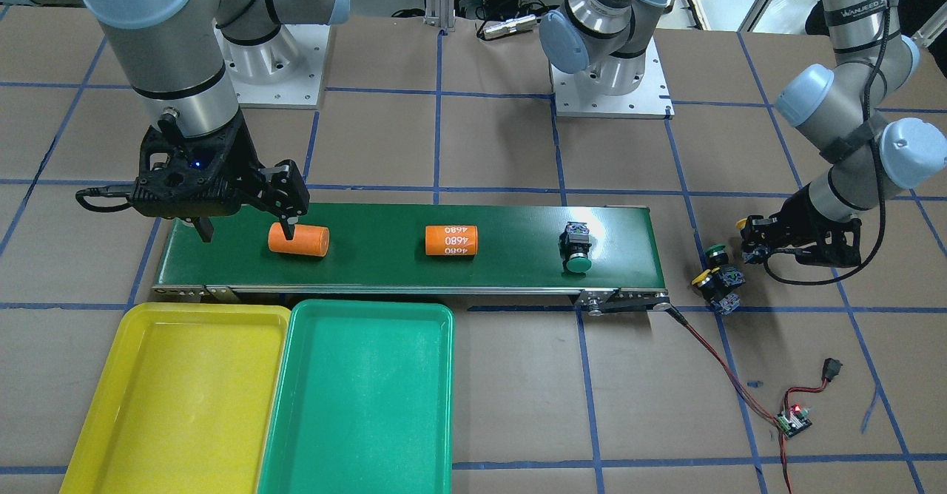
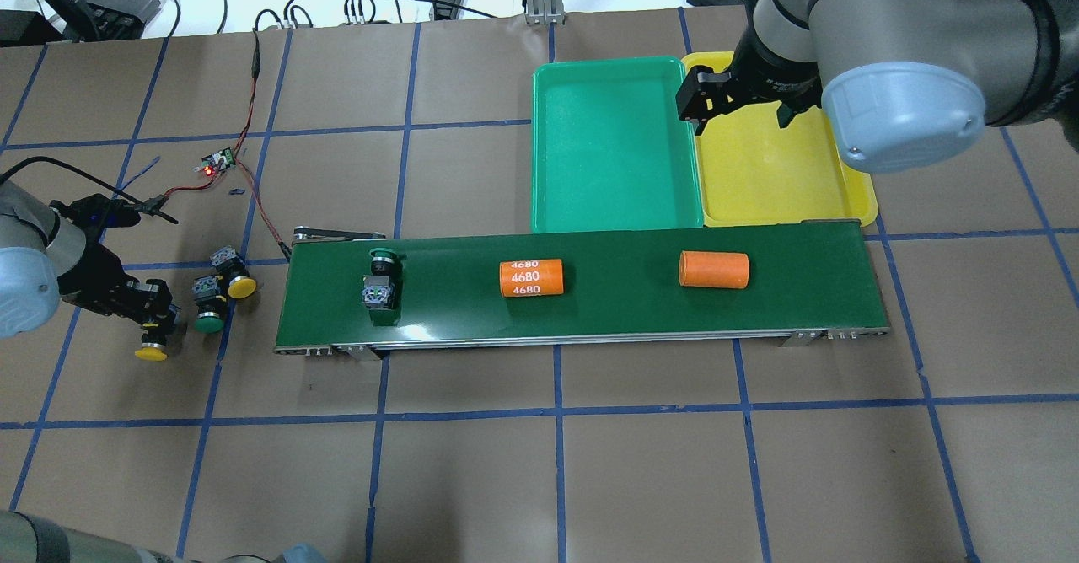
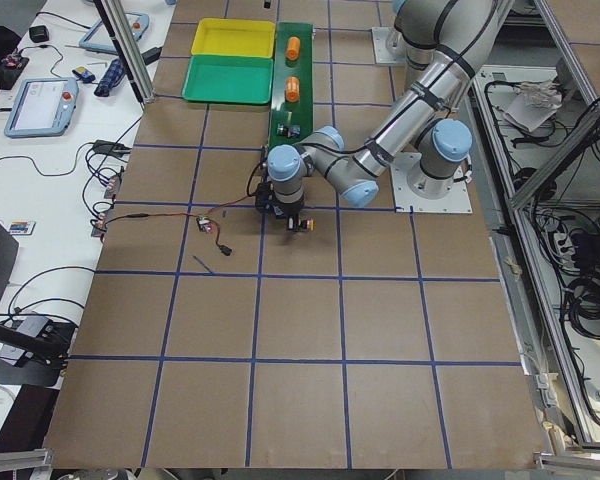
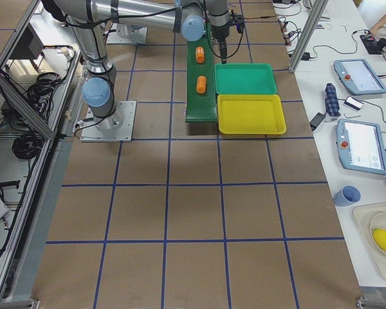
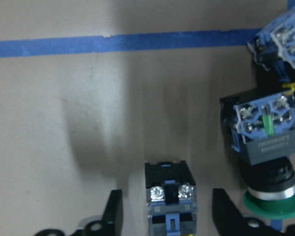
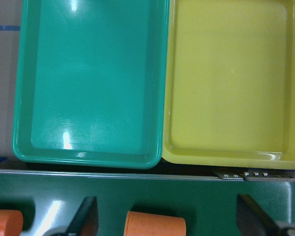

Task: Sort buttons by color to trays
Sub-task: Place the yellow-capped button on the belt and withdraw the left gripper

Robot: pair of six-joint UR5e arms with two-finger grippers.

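The belt's button end (image 1: 638,248) is near the red wires. Next, my left gripper needs to close on the yellow button, then carry it there.
My left gripper (image 2: 156,323) is low over the table left of the belt. In the left wrist view its open fingers (image 5: 114,211) straddle a button body (image 5: 169,194) with a gap on each side; this button's cap (image 2: 152,352) is yellow. A yellow button (image 2: 240,285) and a green button (image 2: 208,320) lie beside it. Another green button (image 1: 577,250) lies on the conveyor belt (image 1: 414,276). My right gripper (image 1: 248,231) hangs wide open over the belt's other end. The yellow tray (image 1: 177,398) and green tray (image 1: 362,398) are empty.
Two orange cylinders lie on the belt, one (image 1: 298,240) under my right gripper and one marked 4680 (image 1: 451,240) mid-belt. A small controller board (image 1: 793,420) with red wires lies on the table near the belt's button end.
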